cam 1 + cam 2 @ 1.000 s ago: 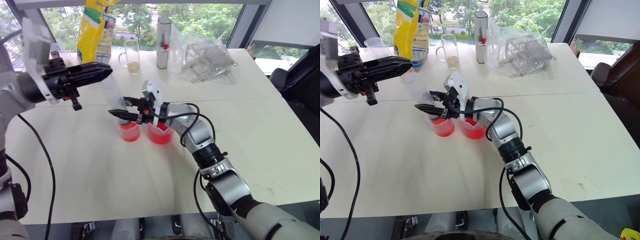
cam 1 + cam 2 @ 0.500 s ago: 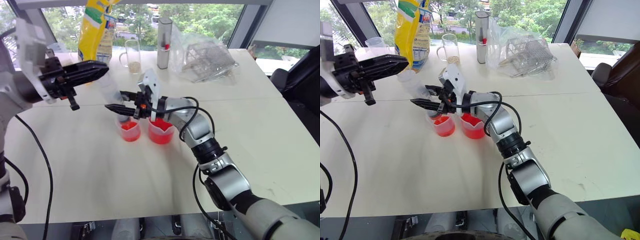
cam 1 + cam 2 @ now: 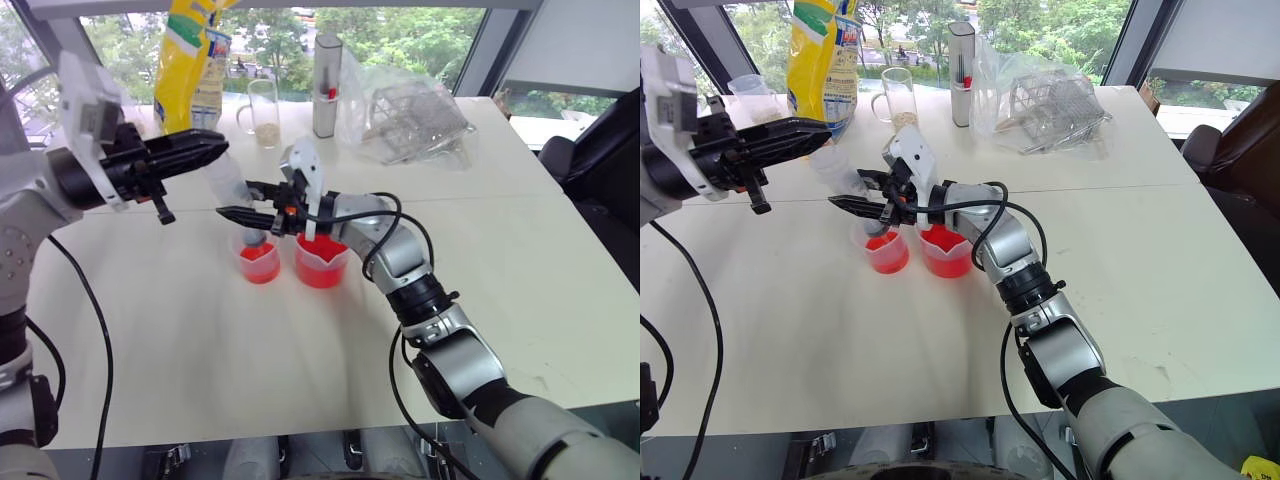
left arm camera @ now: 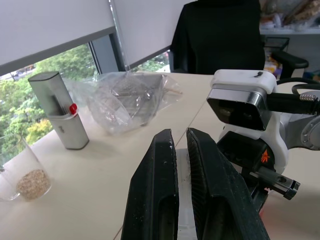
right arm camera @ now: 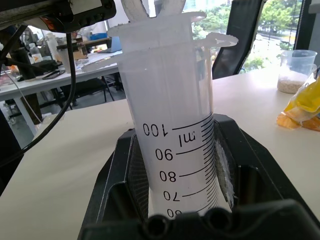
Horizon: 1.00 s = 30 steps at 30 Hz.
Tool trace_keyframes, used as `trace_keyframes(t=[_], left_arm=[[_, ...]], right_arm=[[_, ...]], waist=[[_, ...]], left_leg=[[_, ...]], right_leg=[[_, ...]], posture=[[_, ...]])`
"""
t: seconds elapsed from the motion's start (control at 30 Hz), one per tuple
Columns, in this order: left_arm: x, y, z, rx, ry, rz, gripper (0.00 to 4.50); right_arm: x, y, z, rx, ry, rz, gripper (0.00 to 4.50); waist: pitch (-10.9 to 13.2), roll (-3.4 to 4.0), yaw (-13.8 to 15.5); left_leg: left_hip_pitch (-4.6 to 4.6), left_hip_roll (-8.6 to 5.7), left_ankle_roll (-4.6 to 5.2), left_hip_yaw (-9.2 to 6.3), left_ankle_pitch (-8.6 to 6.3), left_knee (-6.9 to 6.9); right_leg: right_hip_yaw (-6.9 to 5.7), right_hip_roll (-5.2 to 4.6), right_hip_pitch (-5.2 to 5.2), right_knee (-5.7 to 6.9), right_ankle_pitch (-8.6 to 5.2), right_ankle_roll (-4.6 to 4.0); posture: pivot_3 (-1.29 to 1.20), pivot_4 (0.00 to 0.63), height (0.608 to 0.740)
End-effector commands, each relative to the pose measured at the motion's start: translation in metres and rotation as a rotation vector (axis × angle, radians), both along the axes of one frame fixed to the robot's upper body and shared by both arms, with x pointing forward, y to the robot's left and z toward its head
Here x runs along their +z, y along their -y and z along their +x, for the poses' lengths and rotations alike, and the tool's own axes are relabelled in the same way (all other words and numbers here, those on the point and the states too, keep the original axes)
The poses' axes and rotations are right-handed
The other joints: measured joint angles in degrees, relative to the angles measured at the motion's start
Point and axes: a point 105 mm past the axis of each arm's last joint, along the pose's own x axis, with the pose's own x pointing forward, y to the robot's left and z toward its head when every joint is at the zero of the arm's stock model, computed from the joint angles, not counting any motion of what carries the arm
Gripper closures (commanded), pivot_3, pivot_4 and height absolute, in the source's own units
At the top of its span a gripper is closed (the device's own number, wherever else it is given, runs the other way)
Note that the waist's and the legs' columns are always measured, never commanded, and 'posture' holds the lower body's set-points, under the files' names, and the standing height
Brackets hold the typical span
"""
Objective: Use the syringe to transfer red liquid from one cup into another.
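Observation:
My right gripper is holding the syringe, which stands tilted in the smaller cup. It will let go of it on the table [image 3: 415,262] beside the wider beaker, away from the smaller cup.
The syringe [image 3: 228,185], a fat clear barrel with black marks [image 5: 175,90], stands tilted with its lower end in the smaller clear cup [image 3: 258,262], which holds some red liquid. My right gripper [image 3: 240,200] reaches in from the right and is shut around the barrel [image 5: 175,130]. My left gripper [image 3: 215,148] comes from the left, shut on the syringe's white plunger top [image 4: 178,135]. The wider spouted beaker [image 3: 320,262] stands right beside the small cup and holds red liquid [image 3: 320,270].
At the table's back stand a yellow bag [image 3: 190,60], a handled glass mug with grains [image 3: 265,110], a tall grey canister [image 3: 327,85] and a clear plastic bag over a wire rack [image 3: 405,115]. A small cup of grains [image 3: 750,95] sits far left.

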Motion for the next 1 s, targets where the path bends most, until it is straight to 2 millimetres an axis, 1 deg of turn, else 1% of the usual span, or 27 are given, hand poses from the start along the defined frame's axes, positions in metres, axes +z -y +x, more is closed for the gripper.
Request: trace_keyframes(t=[0.03, 0.17, 0.23, 0.27, 0.37, 0.47, 0.5, 0.57, 0.63, 0.7, 0.77, 0.83, 0.93, 1.0], left_arm=[[-0.027, 0.002, 0.004, 0.005, -0.109, 0.05, 4.48], [-0.008, 0.001, 0.004, 0.004, -0.083, -0.007, 4.48], [0.003, 0.001, 0.004, 0.006, -0.071, -0.048, 3.63], [0.006, 0.001, 0.005, 0.006, -0.069, -0.062, 3.29], [0.019, 0.002, 0.003, -0.005, -0.046, -0.122, 1.89], [0.031, 0.002, 0.001, -0.02, -0.037, -0.201, 0.24], [0.034, 0.001, 0.0, -0.021, -0.035, -0.217, 0.06], [0.04, -0.003, -0.004, -0.021, -0.026, -0.247, 0.06], [0.045, -0.011, -0.011, -0.011, -0.02, -0.264, 0.06], [0.047, -0.023, -0.019, 0.009, -0.028, -0.267, 0.06], [0.045, -0.03, -0.025, 0.032, -0.045, -0.264, 0.06], [0.036, -0.033, -0.033, 0.041, -0.074, -0.226, 0.06], [0.017, -0.039, -0.042, 0.071, -0.123, -0.171, 0.06], [0.007, -0.039, -0.044, 0.077, -0.142, -0.146, 0.06]], right_arm=[[0.064, 0.015, -0.003, -0.022, 0.134, 0.192, 3.08], [0.052, 0.011, -0.004, -0.012, 0.108, 0.172, 3.08], [0.047, 0.008, -0.007, 0.0, 0.098, 0.163, 3.08], [0.046, 0.008, -0.008, 0.004, 0.095, 0.161, 3.08], [0.041, 0.004, -0.012, 0.021, 0.079, 0.154, 3.08], [0.036, 0.002, -0.015, 0.03, 0.069, 0.149, 3.08], [0.035, 0.002, -0.015, 0.03, 0.065, 0.148, 3.08], [0.033, 0.001, -0.016, 0.031, 0.057, 0.146, 3.08], [0.031, 0.001, -0.018, 0.032, 0.048, 0.145, 3.08], [0.03, 0.002, -0.018, 0.029, 0.038, 0.147, 3.08], [0.031, 0.003, -0.017, 0.021, 0.029, 0.15, 3.08], [0.036, 0.005, -0.015, 0.008, 0.008, 0.163, 3.08], [0.055, 0.01, -0.008, -0.028, -0.024, 0.198, 3.08], [0.073, 0.017, 0.001, -0.067, -0.04, 0.219, 3.08]], waist=[[0.0, 0.0, 0.0], [0.0, 0.0, 0.01], [0.0, 0.0, 0.08], [0.01, 0.02, 0.11], [0.0, -0.03, 0.07], [0.0, -0.03, -0.06], [0.01, -0.03, -0.11], [0.0, -0.03, -0.2], [0.01, -0.03, -0.24], [0.01, -0.03, -0.56], [0.01, -0.03, -1.0], [0.01, -0.03, -1.28], [0.02, -0.01, -1.37], [0.03, 0.01, -1.32]], left_leg=[[0.0, 0.0, 0.0, 0.0, 0.0, 0.0], [0.0, 0.0, 0.0, 0.0, 0.0, 0.0], [-0.01, 0.0, 0.0, -0.01, 0.0, 0.0], [-0.01, 0.0, 0.0, -0.01, 0.0, 0.0], [-0.01, 0.01, 0.0, -0.02, 0.0, 0.0], [-0.02, 0.02, 0.0, -0.02, 0.0, 0.0], [-0.02, 0.03, 0.0, -0.02, 0.0, 0.0], [-0.02, 0.03, 0.0, -0.02, 0.0, 0.0], [-0.02, 0.05, 0.0, -0.03, 0.0, 0.0], [-0.02, 0.07, 0.0, -0.03, 0.0, 0.0], [-0.02, 0.09, 0.0, -0.03, 0.0, -0.02], [-0.02, 0.1, 0.0, -0.03, 0.0, -0.02], [-0.01, 0.1, -0.01, -0.01, 0.0, -0.02], [-0.01, 0.1, -0.03, -0.04, 0.02, -0.02]], right_leg=[[0.0, 0.0, 0.0, 0.0, 0.0, 0.0], [0.0, 0.0, 0.0, 0.0, 0.0, 0.0], [0.0, 0.0, 0.0, 0.0, 0.0, 0.0], [0.0, 0.0, 0.01, 0.0, 0.0, 0.0], [-0.01, -0.03, 0.01, -0.01, 0.0, 0.01], [-0.01, -0.02, 0.0, -0.01, 0.0, 0.01], [0.0, -0.01, -0.01, -0.01, 0.0, 0.01], [0.0, -0.02, -0.01, 0.0, 0.0, 0.01], [0.0, -0.02, -0.01, 0.0, 0.0, 0.01], [0.0, -0.03, -0.02, 0.01, 0.0, 0.01], [0.0, -0.05, -0.03, 0.0, 0.0, 0.0], [0.0, -0.07, -0.02, 0.0, 0.0, 0.0], [0.0, -0.11, -0.02, 0.01, 0.0, 0.0], [0.0, -0.12, -0.03, 0.02, 0.0, -0.01]], posture=[[0.0, 0.15, 0.74], [0.0, 0.15, 0.74], [0.0, 0.15, 0.74], [0.0, 0.15, 0.74], [0.0, 0.15, 0.74], [0.0, 0.15, 0.74], [0.0, 0.15, 0.74], [0.0, 0.15, 0.74], [0.0, 0.15, 0.74], [0.0, 0.15, 0.74], [0.0, 0.15, 0.74], [0.0, 0.15, 0.74], [0.0, 0.15, 0.74], [0.0, 0.15, 0.74]])
